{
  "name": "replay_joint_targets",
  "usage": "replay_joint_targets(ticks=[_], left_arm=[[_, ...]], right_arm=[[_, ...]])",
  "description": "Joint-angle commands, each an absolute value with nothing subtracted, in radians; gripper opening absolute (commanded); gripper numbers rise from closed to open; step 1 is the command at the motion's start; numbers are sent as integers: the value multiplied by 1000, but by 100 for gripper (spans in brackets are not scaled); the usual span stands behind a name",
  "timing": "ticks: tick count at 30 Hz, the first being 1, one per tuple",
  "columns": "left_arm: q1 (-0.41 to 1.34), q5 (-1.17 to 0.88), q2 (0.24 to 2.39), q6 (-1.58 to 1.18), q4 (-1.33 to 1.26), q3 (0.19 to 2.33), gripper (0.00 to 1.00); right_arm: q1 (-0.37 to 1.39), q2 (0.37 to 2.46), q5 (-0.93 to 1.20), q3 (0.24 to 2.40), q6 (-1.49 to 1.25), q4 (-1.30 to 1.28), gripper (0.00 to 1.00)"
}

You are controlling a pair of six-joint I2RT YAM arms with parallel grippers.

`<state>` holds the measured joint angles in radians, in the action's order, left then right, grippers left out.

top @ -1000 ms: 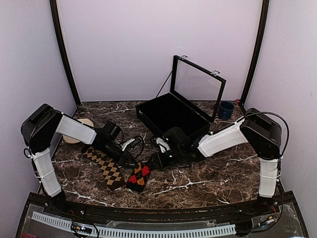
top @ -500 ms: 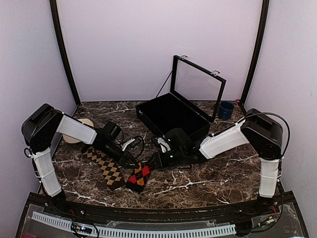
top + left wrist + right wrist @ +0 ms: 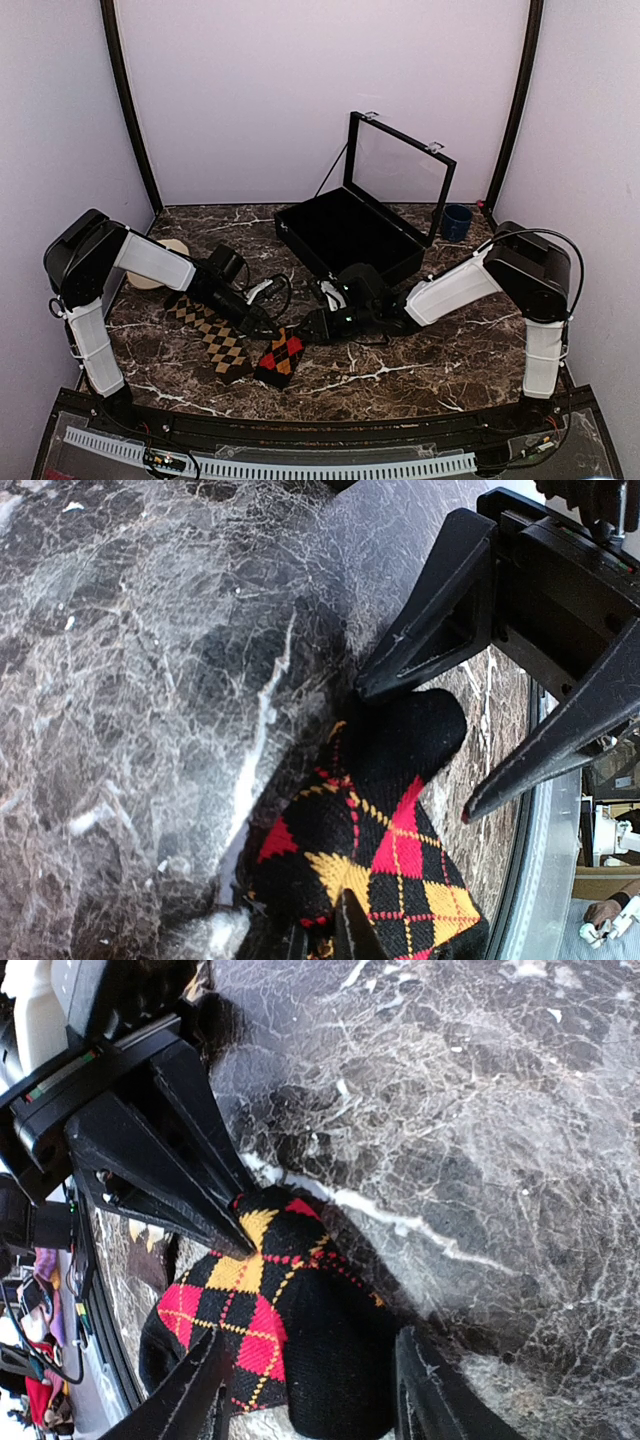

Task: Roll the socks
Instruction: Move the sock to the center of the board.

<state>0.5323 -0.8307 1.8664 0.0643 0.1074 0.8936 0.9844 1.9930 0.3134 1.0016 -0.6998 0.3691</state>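
The sock's black end sticks out loose beside my left gripper's hold. My right gripper should pinch that black end [image 3: 338, 1365] before my left gripper opens and shifts.
The red-and-orange argyle sock [image 3: 282, 355] lies bunched on the marble table [image 3: 440, 350], near the front centre. My left gripper [image 3: 330, 925] is shut on its patterned edge; its fingers [image 3: 175, 1165] narrow to a point on the fabric in the right wrist view. My right gripper [image 3: 310, 1385] stands open, one finger on each side of the sock's [image 3: 300, 1330] plain black end. Those right fingers [image 3: 425, 630] show above the sock [image 3: 385, 820] in the left wrist view. The tan-diamond sock [image 3: 212, 333] lies flat to the left, under the left arm.
A black case [image 3: 345, 235] with its glass lid raised stands behind the grippers. A blue cup [image 3: 457, 221] sits at the back right and a pale round disc [image 3: 158, 263] at the left. Cables trail between the two wrists.
The right gripper's jaws narrowed and then spread again, and its wrist shifted slightly to the right. The left gripper and both socks have stayed where they were.
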Motion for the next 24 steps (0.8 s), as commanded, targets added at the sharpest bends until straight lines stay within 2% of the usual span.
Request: replay_joint_targets(ticks=[1,18,24], left_arm=[[540,-808,1885,68,154,893,13],[540,-822,1890,60,144,895,12],[540,-827,1891,55,137,892,12]], right_arm=[[994,1988,301,979,-704,384,53],[1028,2012,253,950,-739,372,41],[1035,2036,257,939,-764,403,32]])
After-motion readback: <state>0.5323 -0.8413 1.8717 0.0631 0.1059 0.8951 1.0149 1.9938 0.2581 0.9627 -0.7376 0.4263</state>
